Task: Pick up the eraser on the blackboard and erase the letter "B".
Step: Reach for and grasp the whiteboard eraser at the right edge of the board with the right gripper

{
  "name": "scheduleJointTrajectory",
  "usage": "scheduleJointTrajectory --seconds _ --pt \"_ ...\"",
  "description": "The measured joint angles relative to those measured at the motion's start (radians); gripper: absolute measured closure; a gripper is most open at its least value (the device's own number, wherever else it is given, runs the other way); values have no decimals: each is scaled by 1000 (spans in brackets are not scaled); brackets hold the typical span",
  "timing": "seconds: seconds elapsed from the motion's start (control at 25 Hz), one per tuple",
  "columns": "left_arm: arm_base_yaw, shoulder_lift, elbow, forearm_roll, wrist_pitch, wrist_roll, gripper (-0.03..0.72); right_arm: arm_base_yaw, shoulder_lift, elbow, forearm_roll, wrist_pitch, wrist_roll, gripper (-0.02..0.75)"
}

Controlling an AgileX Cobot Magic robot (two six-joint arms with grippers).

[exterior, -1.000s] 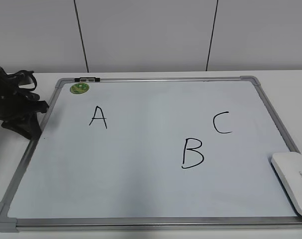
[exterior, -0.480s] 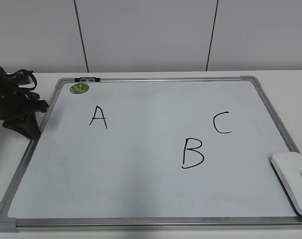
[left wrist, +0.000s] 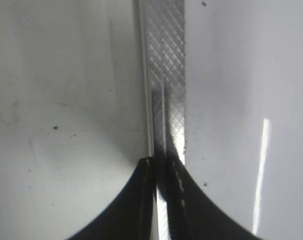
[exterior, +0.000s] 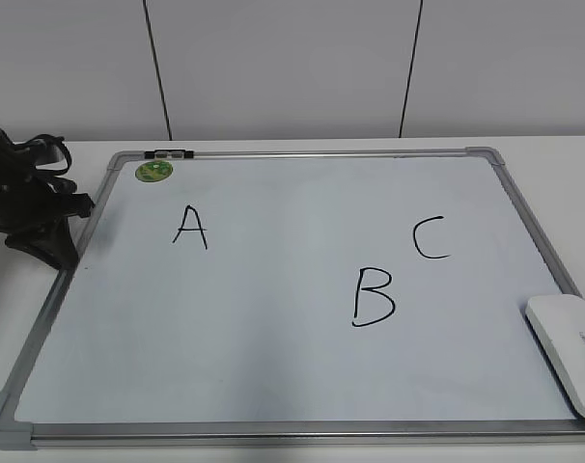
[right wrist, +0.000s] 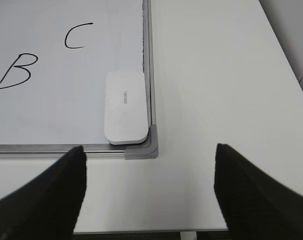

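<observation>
Next, my right gripper closes on the long sides of the white eraser, with its fingers at the same height as the eraser's small printed label (exterior: 584, 342) (right wrist: 125, 97).
The whiteboard (exterior: 273, 357) lies flat on the table, a white board in a silver frame. The letter "B" (exterior: 373, 297) is written right of its middle; it also shows in the right wrist view (right wrist: 14, 71). The white eraser (exterior: 568, 352) lies in the board's front right corner, seen too in the right wrist view (right wrist: 125, 107). My left gripper (exterior: 63, 241) sits at the board's left edge, its jaws (left wrist: 161, 172) closed on the metal frame (left wrist: 166, 75). My right gripper (right wrist: 149, 200) is open and empty, above bare table just off the eraser's corner; it is out of the exterior view.
The letters "A" (exterior: 189, 227) and "C" (exterior: 430, 238) are also on the board. A round green magnet (exterior: 153, 171) and a small black clip (exterior: 169, 153) sit at the back left corner. The table's front edge (right wrist: 141, 231) is close below my right gripper.
</observation>
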Motion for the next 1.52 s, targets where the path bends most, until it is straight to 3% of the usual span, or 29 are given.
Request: scheduleJointTrajectory --seconds 0.24,0.56,1.08,1.52 --pt "0 0 0 0 0 0 644 0 95 -43 32 -92 0 148" --pt "0 0 0 0 0 0 644 0 360 -52 48 -430 0 148" --pt "0 0 0 -2 2 0 645 0 895 -56 82 -456 -83 76" --pt "0 0 0 -4 2 0 645 0 1345 -193 162 -464 -157 69"
